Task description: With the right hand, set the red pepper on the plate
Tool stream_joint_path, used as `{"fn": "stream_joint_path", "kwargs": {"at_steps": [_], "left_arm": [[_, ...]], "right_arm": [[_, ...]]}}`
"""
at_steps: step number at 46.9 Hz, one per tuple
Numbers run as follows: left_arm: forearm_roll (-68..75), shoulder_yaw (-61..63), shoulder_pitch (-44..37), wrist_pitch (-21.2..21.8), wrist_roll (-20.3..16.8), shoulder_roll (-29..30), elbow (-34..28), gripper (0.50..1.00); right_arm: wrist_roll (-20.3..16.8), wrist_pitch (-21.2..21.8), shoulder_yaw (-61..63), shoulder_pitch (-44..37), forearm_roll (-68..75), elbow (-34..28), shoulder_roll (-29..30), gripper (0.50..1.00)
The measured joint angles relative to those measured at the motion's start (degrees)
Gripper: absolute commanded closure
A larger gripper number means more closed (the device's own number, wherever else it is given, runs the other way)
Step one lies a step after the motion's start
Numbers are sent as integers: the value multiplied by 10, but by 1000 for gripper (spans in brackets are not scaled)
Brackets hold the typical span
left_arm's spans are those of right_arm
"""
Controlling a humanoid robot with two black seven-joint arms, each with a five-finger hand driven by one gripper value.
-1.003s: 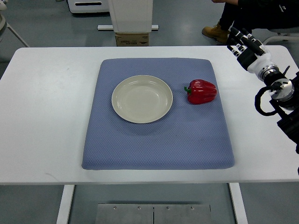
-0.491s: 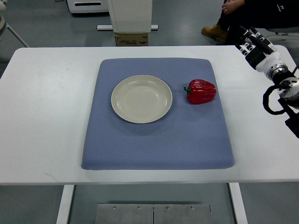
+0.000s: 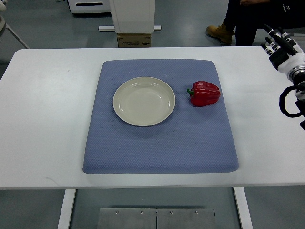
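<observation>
My right gripper needs to grip the red pepper's body at the end (image 3: 212,93) opposite its green stem, and the stem will stay free.
A red bell pepper (image 3: 205,93) with a green stem lies on its side on the blue mat (image 3: 162,138), just right of a cream round plate (image 3: 144,101). The plate holds nothing. My right hand (image 3: 279,44) is at the table's far right edge, well away from the pepper, its fingers stretched out and holding nothing. Its arm (image 3: 294,90) runs off the right edge of the picture. The left arm does not show.
The mat sits in the middle of a white table (image 3: 43,114). Beyond the far edge are a cardboard box (image 3: 135,40), a white stand (image 3: 133,14) and a seated person's legs and boot (image 3: 228,28).
My right hand has drawn back to the right and slightly up, away from the pepper, toward the picture's edge. Pepper and plate have stayed put.
</observation>
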State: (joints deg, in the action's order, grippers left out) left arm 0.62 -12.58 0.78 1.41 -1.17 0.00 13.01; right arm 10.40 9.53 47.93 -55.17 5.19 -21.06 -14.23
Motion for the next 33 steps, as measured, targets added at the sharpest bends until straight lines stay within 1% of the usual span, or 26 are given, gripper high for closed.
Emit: {"fn": "stream_joint_path", "kwargs": {"at_steps": [3,7,12,18,27,33], "left_arm": [[0,0,0,0,0,0,0,500],[0,0,0,0,0,0,-1,500],[0,0,0,0,0,0,0,500],[0,0,0,0,0,0,0,500],[0,0,0,0,0,0,0,500],[0,0,0,0,0,0,0,500]], "right_arm": [[21,5,0,0,0,-1,2,500],[27,9,-4,-1,-2,-8,2,500],[11,13,-22,-12,-9,-13,-2,500],[-14,39,-105,-41,-47,-18,-21,500],[-12,70,-225,-70,-112,-54,-73,500],[-7,113,-301,-100,-188,-57,-86,500]]}}
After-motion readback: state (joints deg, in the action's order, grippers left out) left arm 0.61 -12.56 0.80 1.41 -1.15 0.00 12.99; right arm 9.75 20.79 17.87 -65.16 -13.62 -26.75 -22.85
